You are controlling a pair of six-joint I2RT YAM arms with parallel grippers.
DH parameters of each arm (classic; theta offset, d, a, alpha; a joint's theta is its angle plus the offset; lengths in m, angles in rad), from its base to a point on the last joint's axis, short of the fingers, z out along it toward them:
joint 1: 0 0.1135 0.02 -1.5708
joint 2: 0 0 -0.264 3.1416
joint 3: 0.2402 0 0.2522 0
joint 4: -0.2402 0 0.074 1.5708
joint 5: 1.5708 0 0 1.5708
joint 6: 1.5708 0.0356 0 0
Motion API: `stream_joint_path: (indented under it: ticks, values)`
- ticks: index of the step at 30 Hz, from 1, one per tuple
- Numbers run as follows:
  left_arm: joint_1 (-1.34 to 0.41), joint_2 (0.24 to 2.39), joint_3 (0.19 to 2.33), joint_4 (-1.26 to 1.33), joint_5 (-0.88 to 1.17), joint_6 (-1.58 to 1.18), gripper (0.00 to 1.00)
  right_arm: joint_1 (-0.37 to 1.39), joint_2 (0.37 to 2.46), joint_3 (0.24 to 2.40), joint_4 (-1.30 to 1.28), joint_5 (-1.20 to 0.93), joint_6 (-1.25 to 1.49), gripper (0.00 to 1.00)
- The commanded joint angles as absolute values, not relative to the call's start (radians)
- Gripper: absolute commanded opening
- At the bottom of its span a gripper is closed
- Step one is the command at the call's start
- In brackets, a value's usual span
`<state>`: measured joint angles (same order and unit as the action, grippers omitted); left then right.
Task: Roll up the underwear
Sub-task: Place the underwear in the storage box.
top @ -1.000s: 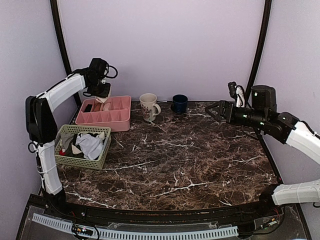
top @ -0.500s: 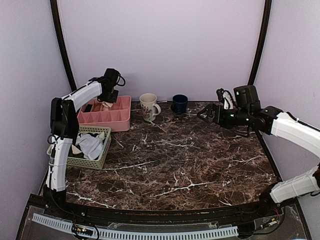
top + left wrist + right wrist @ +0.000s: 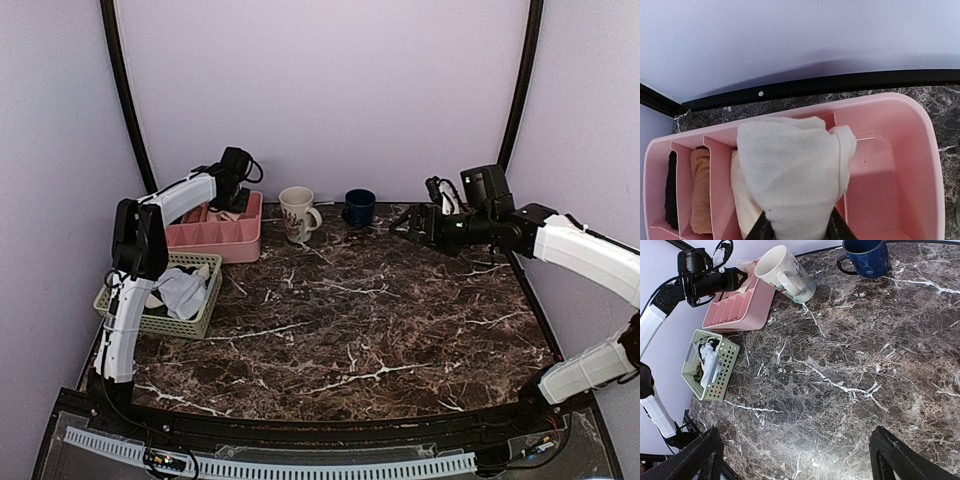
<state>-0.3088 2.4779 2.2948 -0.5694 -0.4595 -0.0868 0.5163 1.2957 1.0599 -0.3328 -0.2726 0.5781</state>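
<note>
Next, my left gripper releases the rolled underwear in the pink organizer [image 3: 227, 219] [image 3: 804, 182], so that it sits between the cream roll and the empty slot.
In the left wrist view my left gripper [image 3: 796, 231] is shut on the underwear [image 3: 790, 175], a bunched, rolled cream-beige cloth. It hangs just above the pink divided organizer [image 3: 920, 150], over the empty slot between a cream-filled slot and the empty right-hand slot [image 3: 875, 175]. No label shows. In the top view the left gripper [image 3: 232, 205] is over the organizer [image 3: 215, 240] at the back left. My right gripper [image 3: 405, 228] is open and empty, held above the table at the back right. Its fingers [image 3: 890, 452] frame bare marble in the right wrist view.
The organizer's left slots hold a black roll [image 3: 671, 190], a tan roll [image 3: 701, 190] and a cream roll [image 3: 742, 200]. A green basket [image 3: 160, 290] of mixed cloths sits in front of it. A cream mug [image 3: 297, 213] and a blue mug [image 3: 359, 206] stand at the back.
My left gripper has moved right along the organizer with the cloth in it. My right arm has reached further left over the table.
</note>
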Motion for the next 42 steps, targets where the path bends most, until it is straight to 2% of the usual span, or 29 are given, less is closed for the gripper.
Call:
stream_joint_path:
  ticks: [1,14,20,28,42]
  values:
    - [-0.272,2.480,2.329,-0.585,-0.453,-0.147,0.00,0.501,1.292,1.088,-0.337,-0.291,0.577,1.00]
    - [-0.226,2.555,2.340,-0.662,-0.273,-0.178,0.00,0.473,1.297,1.086,-0.353,-0.318,0.572,0.99]
    - [-0.226,2.600,2.367,-0.714,-0.259,-0.178,0.00,0.466,1.317,1.094,-0.355,-0.339,0.569,1.00]
    - [-0.229,2.520,2.274,-0.818,-0.185,-0.181,0.00,0.463,1.319,1.092,-0.358,-0.351,0.571,1.00]
    - [-0.203,2.500,2.314,-1.052,-0.044,-0.218,0.00,0.462,1.317,1.091,-0.348,-0.352,0.586,1.00]
